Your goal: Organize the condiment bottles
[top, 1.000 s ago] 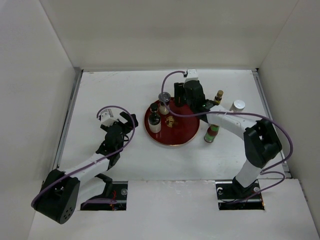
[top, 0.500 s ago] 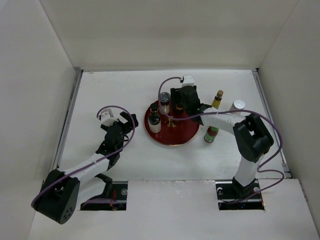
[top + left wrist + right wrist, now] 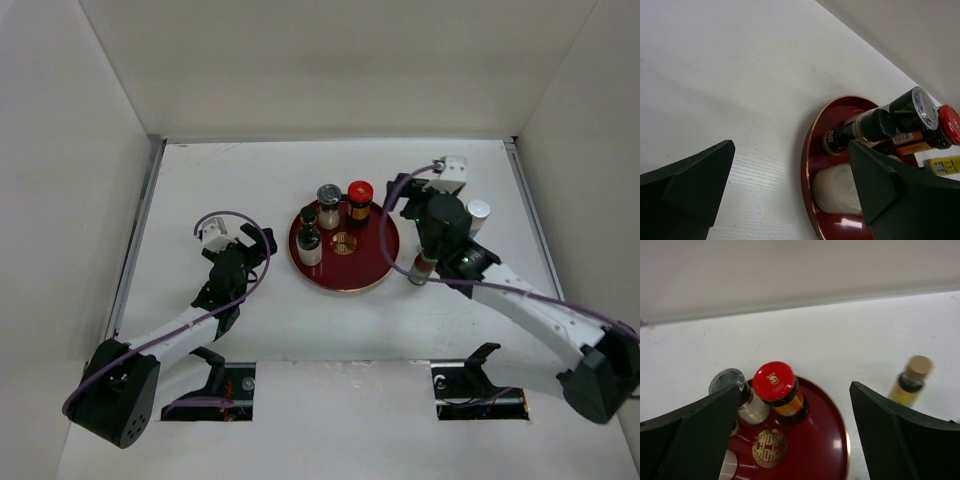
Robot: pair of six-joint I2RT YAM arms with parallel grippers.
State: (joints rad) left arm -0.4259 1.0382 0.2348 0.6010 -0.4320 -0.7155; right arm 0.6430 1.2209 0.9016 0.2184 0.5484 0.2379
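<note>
My right gripper should next close on the upper part of the green bottle point(image 3: 427, 254) just outside the round red tray.
The round red tray point(image 3: 362, 276) holds a red-lidded dark jar point(image 3: 359, 193), a silver-capped shaker point(image 3: 328, 198), a black-capped dark bottle point(image 3: 308, 216) and a white bottle point(image 3: 311, 252). My right gripper point(image 3: 418, 205) is open and empty, hovering just right of the tray. In the right wrist view it point(image 3: 795, 390) frames the red-lidded jar point(image 3: 775, 385) and the shaker point(image 3: 727, 382). A yellow-capped bottle point(image 3: 910, 380) stands on the table to its right. My left gripper point(image 3: 252, 243) is open and empty, left of the tray point(image 3: 812, 165).
A green-labelled bottle point(image 3: 423, 268) stands on the table right of the tray, under my right arm. A white-capped bottle point(image 3: 478, 211) stands further right. White walls close in the table on three sides.
My right gripper has let go of the red-lidded jar at the back of the tray and pulled back to the right. The left arm has not moved.
</note>
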